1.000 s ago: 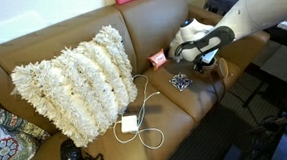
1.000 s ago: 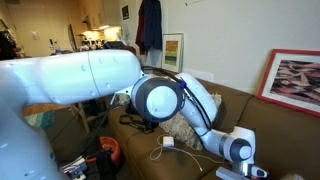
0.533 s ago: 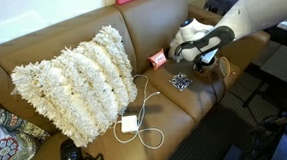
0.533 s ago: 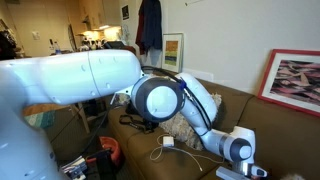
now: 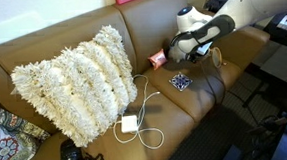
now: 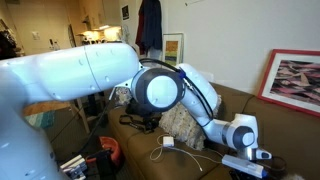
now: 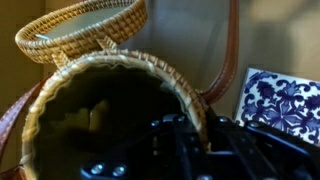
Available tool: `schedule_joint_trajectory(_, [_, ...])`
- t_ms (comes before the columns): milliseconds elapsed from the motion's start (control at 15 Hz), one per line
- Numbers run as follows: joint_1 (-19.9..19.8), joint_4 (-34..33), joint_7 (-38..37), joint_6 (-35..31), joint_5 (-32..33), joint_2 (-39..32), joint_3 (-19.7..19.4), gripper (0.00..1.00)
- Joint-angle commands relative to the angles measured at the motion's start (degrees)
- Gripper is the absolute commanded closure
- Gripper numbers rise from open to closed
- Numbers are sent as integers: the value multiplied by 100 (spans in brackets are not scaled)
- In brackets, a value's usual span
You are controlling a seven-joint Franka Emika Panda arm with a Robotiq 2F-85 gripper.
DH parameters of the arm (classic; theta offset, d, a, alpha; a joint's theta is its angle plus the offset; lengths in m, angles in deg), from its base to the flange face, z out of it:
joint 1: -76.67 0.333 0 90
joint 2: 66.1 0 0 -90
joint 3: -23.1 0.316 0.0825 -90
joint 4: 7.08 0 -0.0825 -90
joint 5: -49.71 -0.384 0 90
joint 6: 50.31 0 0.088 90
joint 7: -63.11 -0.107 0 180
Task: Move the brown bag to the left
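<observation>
The gripper needs to release the brown bag on the seat [image 5: 170, 83] next to the blue-patterned square, toward the white fluffy pillow. The brown bag is now held above the couch.
The brown bag [image 7: 110, 95] is a round woven pouch with an open lid [image 7: 85, 25] and a thin brown strap [image 7: 228, 60]. It fills the wrist view. My gripper [image 7: 195, 140] is shut on its rim, one finger inside and one outside. In an exterior view my gripper [image 5: 189, 47] holds the bag above the right seat of the brown couch, with the strap [image 5: 219, 57] hanging down; the bag itself is mostly hidden behind the fingers. In the other exterior view the arm and gripper [image 6: 245, 132] hide the bag.
A small blue-patterned square [image 5: 180, 82] lies on the seat below my gripper and shows in the wrist view [image 7: 285, 105]. A large white fluffy pillow [image 5: 73, 79] fills the couch's left part. A white charger with cable [image 5: 131, 123] lies mid-seat. A camera [image 5: 76, 156] sits front left.
My gripper has risen and moved toward the couch back with the bag in it. The strap has lifted off the seat.
</observation>
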Motion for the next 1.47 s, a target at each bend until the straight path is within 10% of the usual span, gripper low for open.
schedule_joint_trajectory(0, [126,409,-24,-257,58,438,-16,96])
schedule_joint_trajectory(1400, [1409,1398,64,-944,225,498,-21,96])
